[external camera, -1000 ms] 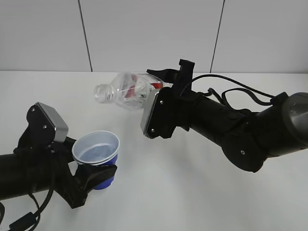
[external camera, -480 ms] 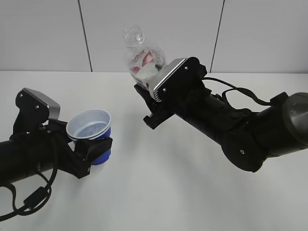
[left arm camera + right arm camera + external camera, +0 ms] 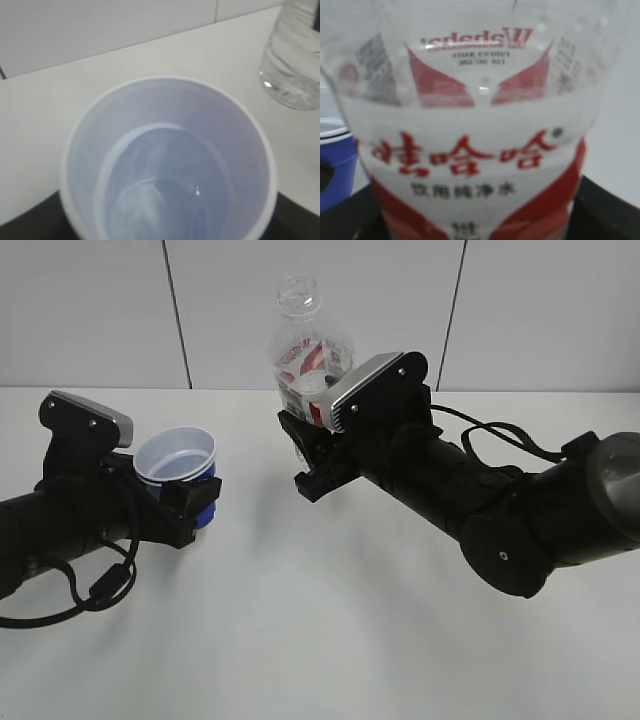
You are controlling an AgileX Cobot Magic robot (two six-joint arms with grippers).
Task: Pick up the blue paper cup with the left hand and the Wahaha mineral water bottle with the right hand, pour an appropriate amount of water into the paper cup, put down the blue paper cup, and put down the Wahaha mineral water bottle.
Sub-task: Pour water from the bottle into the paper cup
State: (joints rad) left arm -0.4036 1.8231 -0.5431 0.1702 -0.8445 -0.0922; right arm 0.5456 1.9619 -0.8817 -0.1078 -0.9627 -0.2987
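Observation:
The robot's left gripper should release the blue paper cup on the white table, in line with the wall seam (image 3: 196, 515) behind it. The cup is now held upright above the table.
My left gripper (image 3: 185, 510) is shut on the blue paper cup (image 3: 178, 468) and holds it upright above the white table at the left. The left wrist view looks down into the cup (image 3: 165, 160), white inside, with a little clear water (image 3: 160, 200) at the bottom. My right gripper (image 3: 312, 462) is shut on the Wahaha mineral water bottle (image 3: 308, 350), held upright with its capless neck up, to the right of the cup and apart from it. The right wrist view is filled by the bottle's red-and-white label (image 3: 470, 165); the cup's blue side (image 3: 335, 165) shows at the left edge.
The white table (image 3: 330, 640) runs under both arms. A pale panelled wall (image 3: 100, 310) stands behind it. The bulky right arm (image 3: 520, 510) stretches in from the right, the left arm (image 3: 50, 540) from the lower left. The bottle's base (image 3: 295, 60) shows in the left wrist view.
The bottle swung from lying tipped toward the cup to upright. My left gripper carried the cup up and back to the left, away from the bottle.

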